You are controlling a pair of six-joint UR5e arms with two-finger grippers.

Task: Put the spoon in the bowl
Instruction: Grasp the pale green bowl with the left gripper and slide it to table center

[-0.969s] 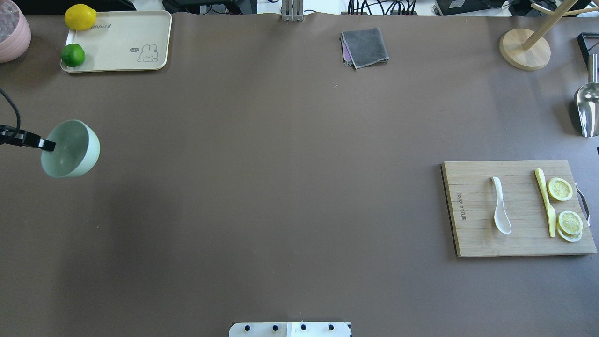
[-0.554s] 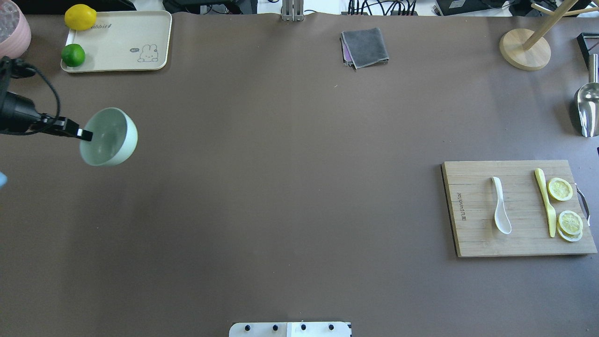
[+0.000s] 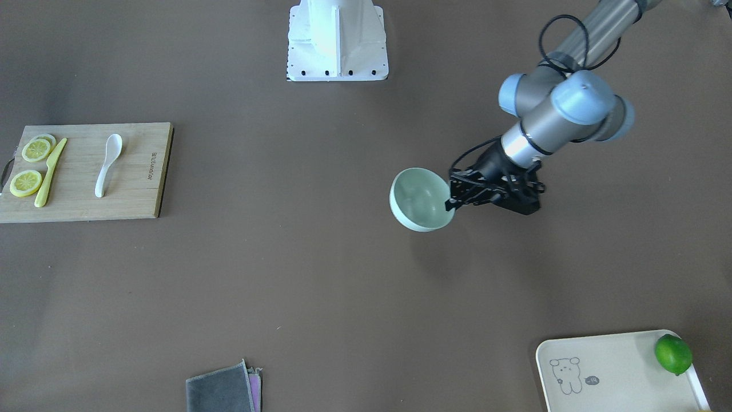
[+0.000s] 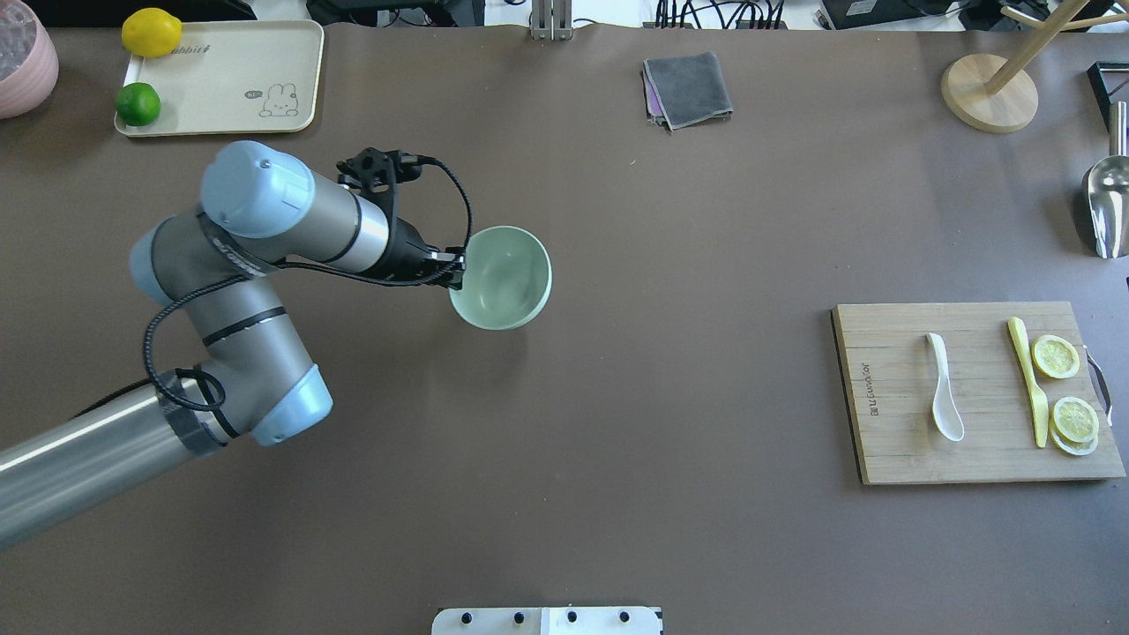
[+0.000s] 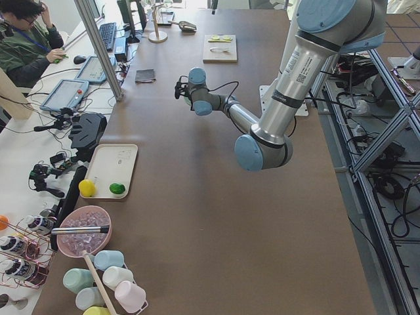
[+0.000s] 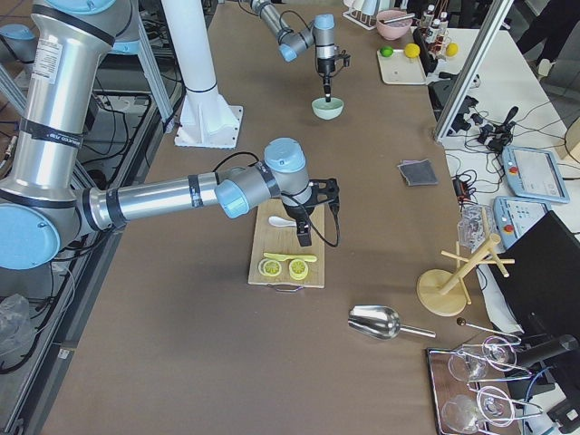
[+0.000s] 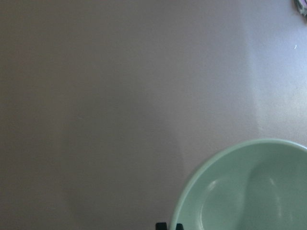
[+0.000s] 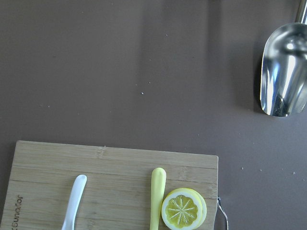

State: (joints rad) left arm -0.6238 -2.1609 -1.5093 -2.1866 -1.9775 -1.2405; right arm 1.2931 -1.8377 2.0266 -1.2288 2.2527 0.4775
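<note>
The robot's right gripper should close on the white spoon's handle [image 3: 106, 165] [image 8: 70, 216], close to where it joins the spoon's wide end on the wooden cutting board.
The pale mint-green bowl [image 4: 503, 278] hangs just above the table, left of centre, with its opening facing up. My left gripper [image 4: 457, 273] is shut on the bowl's left rim. The front-facing view shows the same grip [image 3: 452, 203] on the bowl [image 3: 420, 200], and the bowl fills the lower right of the left wrist view [image 7: 249, 191]. The white spoon [image 4: 944, 388] lies on the wooden cutting board [image 4: 891, 441] at the right, and also shows in the right wrist view [image 8: 73, 203]. My right gripper [image 6: 304, 231] hovers over the board in the exterior right view only; I cannot tell if it is open or shut.
A yellow plastic knife [image 4: 1028, 381] and lemon slices [image 4: 1056, 356] share the board. A cream tray [image 4: 238, 79] with a lime and a lemon sits far left. A grey cloth [image 4: 688, 88], a wooden stand [image 4: 988, 93] and a metal scoop [image 4: 1107, 207] lie at the back and right.
My left arm has carried the bowl from the table's far left edge rightward toward the middle. The spoon and the board have not moved.
</note>
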